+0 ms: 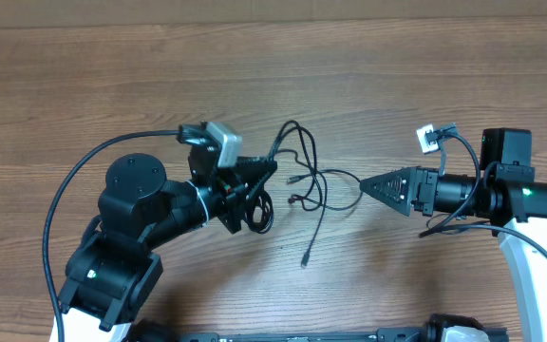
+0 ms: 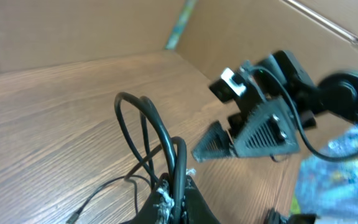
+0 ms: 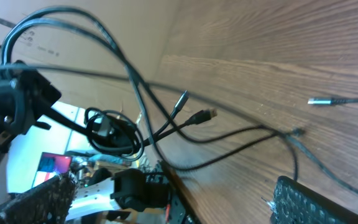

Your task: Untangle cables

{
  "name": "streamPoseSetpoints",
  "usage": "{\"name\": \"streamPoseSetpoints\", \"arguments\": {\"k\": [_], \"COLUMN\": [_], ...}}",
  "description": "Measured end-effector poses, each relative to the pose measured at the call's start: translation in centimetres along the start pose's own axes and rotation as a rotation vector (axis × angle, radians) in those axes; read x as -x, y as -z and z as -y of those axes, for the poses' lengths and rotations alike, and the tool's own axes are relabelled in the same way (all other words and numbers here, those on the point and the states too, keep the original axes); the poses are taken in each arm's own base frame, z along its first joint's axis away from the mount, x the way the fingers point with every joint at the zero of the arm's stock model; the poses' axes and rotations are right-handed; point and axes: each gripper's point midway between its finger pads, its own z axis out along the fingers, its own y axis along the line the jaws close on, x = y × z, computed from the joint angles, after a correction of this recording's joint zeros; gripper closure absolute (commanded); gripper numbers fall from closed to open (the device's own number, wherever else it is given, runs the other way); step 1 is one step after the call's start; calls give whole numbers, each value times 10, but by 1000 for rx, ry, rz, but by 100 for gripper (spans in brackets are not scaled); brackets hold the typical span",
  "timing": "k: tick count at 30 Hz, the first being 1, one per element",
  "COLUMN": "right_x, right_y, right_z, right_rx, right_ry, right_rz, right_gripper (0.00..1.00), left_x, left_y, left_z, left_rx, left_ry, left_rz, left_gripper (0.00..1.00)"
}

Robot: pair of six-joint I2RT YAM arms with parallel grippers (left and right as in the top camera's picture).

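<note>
The cable loop and the small coil are pinched together in my left gripper, so next my right gripper takes the small coil (image 1: pixel 263 216) before my left gripper grips the cable loop again.
The cables (image 1: pixel 302 163) are thin black cords looped together at the middle of the wooden table (image 1: pixel 112 85), with loose plug ends, one nearest the front (image 1: pixel 305 260). My left gripper (image 1: pixel 259 180) is shut on a bundle of the cables (image 2: pixel 148 130), which rise in a loop from its jaws (image 2: pixel 178 194); a small coil (image 1: pixel 259 211) hangs beside it. My right gripper (image 1: pixel 367 186) is open, its fingers wide apart (image 3: pixel 173 190), just right of the cable strands (image 3: pixel 166 118) and holding nothing. A silvery plug (image 3: pixel 319 101) lies on the table.
A cardboard wall (image 1: pixel 254 9) runs along the table's back edge. Thick black wires run along both arms; the left arm's (image 1: pixel 74 176) arcs over the table. A white tag (image 1: pixel 428 140) sits on the right arm.
</note>
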Motion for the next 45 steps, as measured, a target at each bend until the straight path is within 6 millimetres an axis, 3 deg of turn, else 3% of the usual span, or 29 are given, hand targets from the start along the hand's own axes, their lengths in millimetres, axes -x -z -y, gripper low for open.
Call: {"name": "streamPoseSetpoints", "arguments": {"k": [7, 14, 21, 28, 33, 40, 45], "right_x": [-4, -24, -35, -30, -38, -41, -40], "right_y": [-1, -23, -45, -56, -67, -76, -77], "right_z": [-21, -50, -64, -70, -81, -76, -76], "right_rx": [115, 229, 267, 273, 302, 283, 289], "right_ry": [-17, 37, 184, 265, 304, 310, 312], "right_rz": [-9, -124, -199, -198, -237, -258, -258], "right_gripper": [0, 0, 0, 0, 0, 0, 0], "left_x": [6, 25, 35, 31, 35, 31, 29], "left_y": [-6, -14, -16, -15, -18, -24, -25], "left_z": [-20, -24, -3, 12, 26, 51, 55], "left_rx": [89, 77, -53, -136, -192, -269, -279], "left_ry": [177, 306, 367, 410, 403, 401, 403], "left_rz": [34, 110, 117, 71, 72, 41, 33], "left_gripper": [96, 96, 96, 96, 96, 96, 96]}}
